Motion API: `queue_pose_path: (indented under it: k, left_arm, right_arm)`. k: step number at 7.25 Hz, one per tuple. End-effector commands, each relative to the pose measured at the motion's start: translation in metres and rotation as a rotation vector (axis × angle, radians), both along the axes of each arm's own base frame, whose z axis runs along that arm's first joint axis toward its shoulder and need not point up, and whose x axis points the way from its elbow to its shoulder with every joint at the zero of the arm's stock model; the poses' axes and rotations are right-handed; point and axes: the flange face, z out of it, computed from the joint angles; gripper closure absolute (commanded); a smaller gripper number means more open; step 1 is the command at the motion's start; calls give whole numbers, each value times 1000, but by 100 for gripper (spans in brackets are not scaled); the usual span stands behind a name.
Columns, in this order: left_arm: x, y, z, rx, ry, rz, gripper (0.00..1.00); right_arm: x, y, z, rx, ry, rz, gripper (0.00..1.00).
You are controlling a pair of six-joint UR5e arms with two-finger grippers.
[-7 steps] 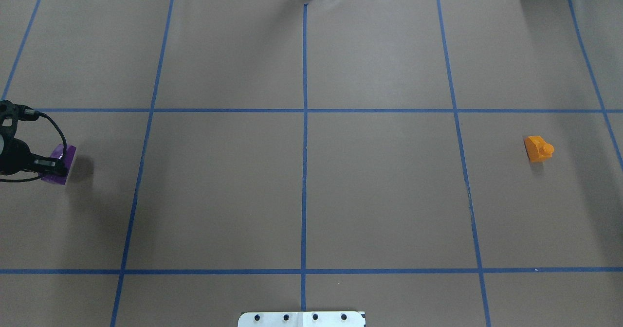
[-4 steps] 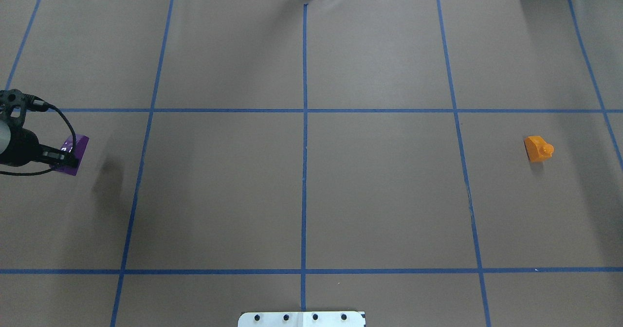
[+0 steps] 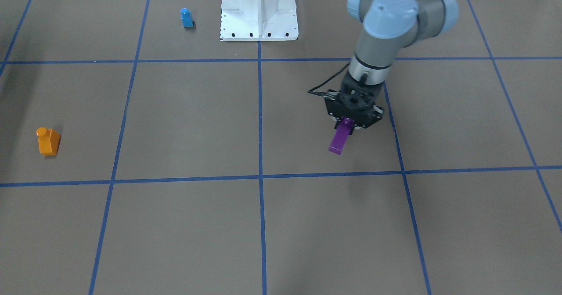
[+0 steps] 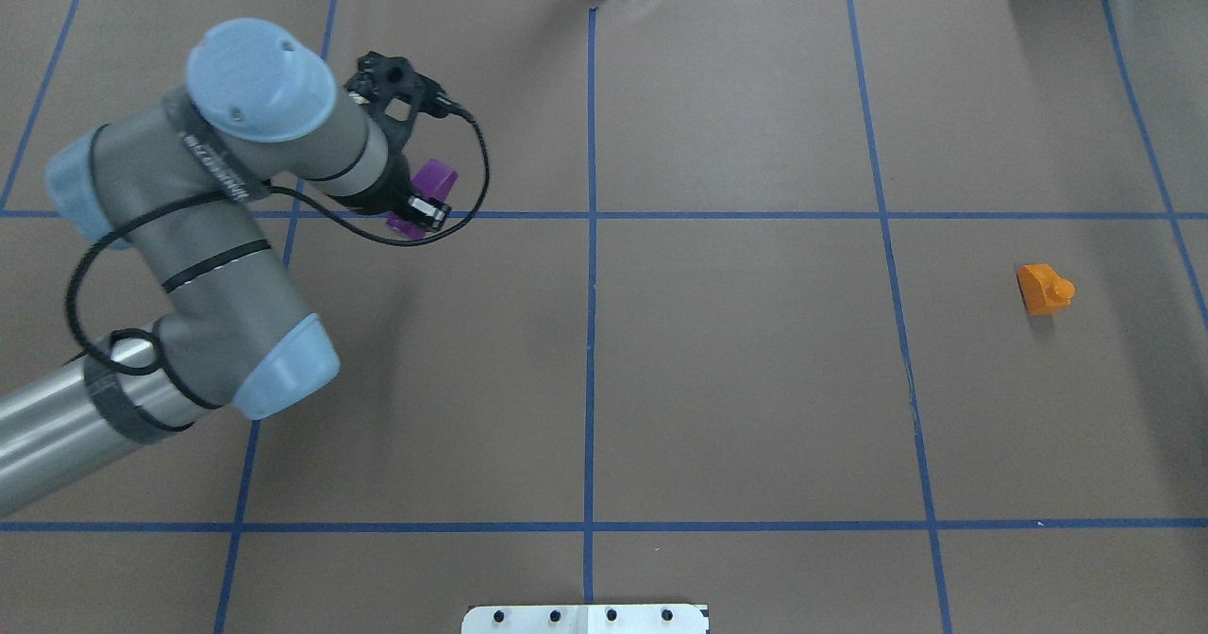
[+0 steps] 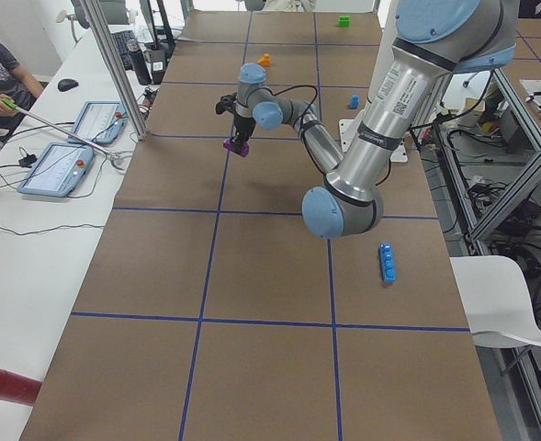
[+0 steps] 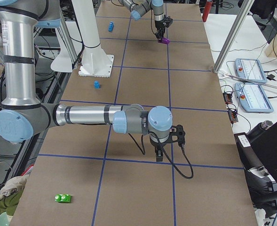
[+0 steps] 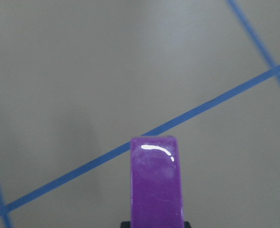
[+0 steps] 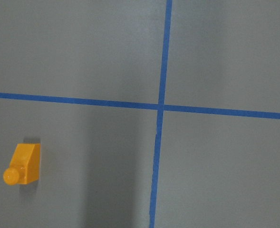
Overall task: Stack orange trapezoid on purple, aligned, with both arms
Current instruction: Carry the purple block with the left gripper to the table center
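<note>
The robot's left gripper will set the purple brick down on the blue tape line leading from the white robot base [image 3: 257,152], close to the crossing. The purple brick is still held above the table.
My left gripper [image 4: 416,206] is shut on the purple brick [image 4: 432,184] and holds it above the table, near a blue tape line left of centre. The brick hangs below the gripper [image 3: 350,122] in the front-facing view [image 3: 341,139] and fills the lower middle of the left wrist view [image 7: 156,183]. The orange trapezoid [image 4: 1044,289] lies alone on the table at the right, stud up; it also shows in the right wrist view [image 8: 23,164]. My right gripper [image 6: 158,151] shows only in the exterior right view, low over the table; I cannot tell whether it is open.
A white robot base [image 3: 259,12] stands at the table's near edge. A small blue brick [image 3: 186,17] stands beside it. A long blue brick [image 5: 387,263] and a green brick [image 6: 63,198] lie near the robot's side. Blue tape lines grid the brown table [image 4: 736,379].
My left arm has swung in from the table's left edge, toward the centre and the far side, with the purple brick in its gripper. The orange trapezoid has not moved.
</note>
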Motion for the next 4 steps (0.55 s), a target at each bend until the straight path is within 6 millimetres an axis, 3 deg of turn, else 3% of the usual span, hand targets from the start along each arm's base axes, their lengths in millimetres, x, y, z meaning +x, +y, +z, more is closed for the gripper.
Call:
queue_pose_path:
  k: [1,2,3,4]
  left_arm:
    - [87,-16,-64,3,-26,47,100]
    - [127,-19,-65,30,6,68,100]
    - [155,-19,-41,21,-7,87,100]
    - [164,-19,-33,34,7,95,100]
  right_arm:
    - [-1,-2,0,1,-9,-2,0]
    - [-2,-2,0,1,-9,-3,0]
    - [-2,-2,0,0,-9,-2,0]
    - [-3,-2,-1,-1,-18,-3,0]
